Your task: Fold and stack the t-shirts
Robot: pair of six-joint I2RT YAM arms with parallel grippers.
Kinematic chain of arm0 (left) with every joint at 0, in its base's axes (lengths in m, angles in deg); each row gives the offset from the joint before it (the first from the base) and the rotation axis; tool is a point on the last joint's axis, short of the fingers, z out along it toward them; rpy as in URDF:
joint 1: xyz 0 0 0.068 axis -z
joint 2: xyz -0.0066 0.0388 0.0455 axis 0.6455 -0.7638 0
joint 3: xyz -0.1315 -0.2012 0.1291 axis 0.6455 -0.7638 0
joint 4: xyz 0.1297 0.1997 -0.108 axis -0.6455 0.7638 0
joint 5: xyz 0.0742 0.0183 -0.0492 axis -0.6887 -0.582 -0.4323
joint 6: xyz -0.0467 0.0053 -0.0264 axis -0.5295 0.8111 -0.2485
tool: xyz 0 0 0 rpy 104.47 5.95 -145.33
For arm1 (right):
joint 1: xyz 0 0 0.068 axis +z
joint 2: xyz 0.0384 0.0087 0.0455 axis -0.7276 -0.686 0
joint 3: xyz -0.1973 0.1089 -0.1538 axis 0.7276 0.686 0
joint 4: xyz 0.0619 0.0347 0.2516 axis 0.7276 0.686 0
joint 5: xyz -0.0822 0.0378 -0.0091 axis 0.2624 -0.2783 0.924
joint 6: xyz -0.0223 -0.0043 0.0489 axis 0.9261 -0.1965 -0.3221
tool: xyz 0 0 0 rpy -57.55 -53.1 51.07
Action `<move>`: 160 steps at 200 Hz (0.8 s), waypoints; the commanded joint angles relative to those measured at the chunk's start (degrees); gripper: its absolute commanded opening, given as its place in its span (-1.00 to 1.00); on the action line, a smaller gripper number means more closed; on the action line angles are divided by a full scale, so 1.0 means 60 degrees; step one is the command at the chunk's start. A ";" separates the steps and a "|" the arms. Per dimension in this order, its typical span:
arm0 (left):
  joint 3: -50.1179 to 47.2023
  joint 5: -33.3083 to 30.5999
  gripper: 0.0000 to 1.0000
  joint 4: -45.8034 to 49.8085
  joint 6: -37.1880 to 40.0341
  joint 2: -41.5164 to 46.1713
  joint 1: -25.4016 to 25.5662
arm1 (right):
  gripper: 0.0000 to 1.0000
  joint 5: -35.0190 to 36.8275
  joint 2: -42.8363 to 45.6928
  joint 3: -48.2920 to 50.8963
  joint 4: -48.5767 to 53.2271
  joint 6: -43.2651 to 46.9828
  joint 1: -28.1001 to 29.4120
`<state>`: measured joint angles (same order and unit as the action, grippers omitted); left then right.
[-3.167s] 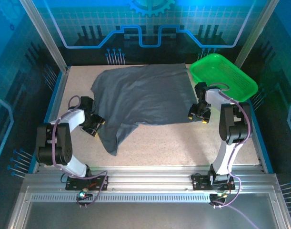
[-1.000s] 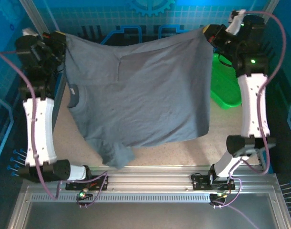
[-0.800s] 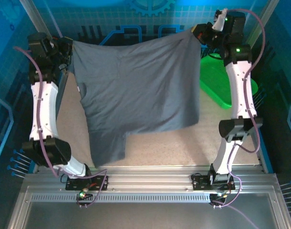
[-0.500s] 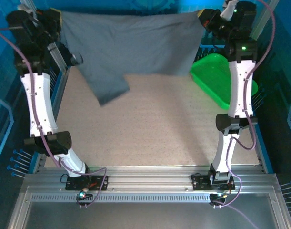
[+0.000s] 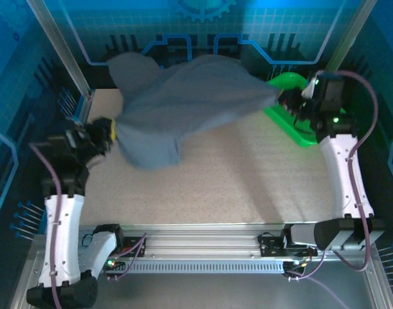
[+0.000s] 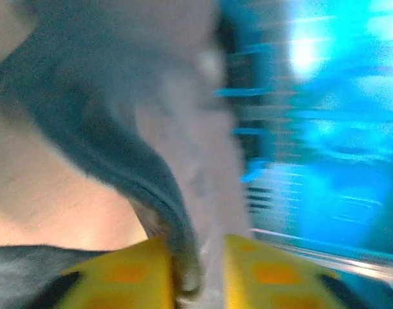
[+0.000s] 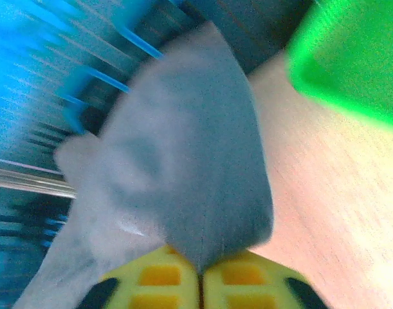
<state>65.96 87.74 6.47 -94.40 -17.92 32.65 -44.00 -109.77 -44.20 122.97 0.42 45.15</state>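
Note:
The robot's left gripper is open around a fold above the hanging sleeve, so it should put the t-shirt down and take the sleeve's end (image 5: 156,162) before folding it in.
A dark slate-grey t-shirt (image 5: 183,106) hangs blurred in the air over the back of the table, stretched between both grippers. My left gripper (image 5: 108,133) is at its left end, high over the table's left side. In the left wrist view its yellow fingers (image 6: 119,280) stand apart, with a fold of the t-shirt (image 6: 151,161) still running through my left gripper (image 6: 199,277). My right gripper (image 5: 287,98) holds the right end beside the green tray. In the right wrist view my right gripper (image 7: 201,273) is shut on a corner of the t-shirt (image 7: 190,161).
The bright green tray (image 5: 298,134) sits at the back right, partly behind the right wrist and the cloth, and its wall (image 7: 350,58) is close to the right gripper. Bare speckled tabletop (image 5: 235,174) spreads across the middle and front. Metal frame posts stand at both back corners.
Both arms have risen, lifting the shirt up off the table. The left jaws have parted around the cloth. The right jaws still pinch it.

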 commanded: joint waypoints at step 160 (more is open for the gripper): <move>-0.1314 -0.0236 -0.23 -0.1865 0.1483 -0.6411 0.0394 | -0.19 0.2393 -0.6695 -0.0889 0.1430 0.1593 0.2997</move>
<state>54.79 85.01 -2.15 -85.96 -52.49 34.46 -28.76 -145.42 -45.06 126.01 9.60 62.81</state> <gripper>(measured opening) 0.399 0.409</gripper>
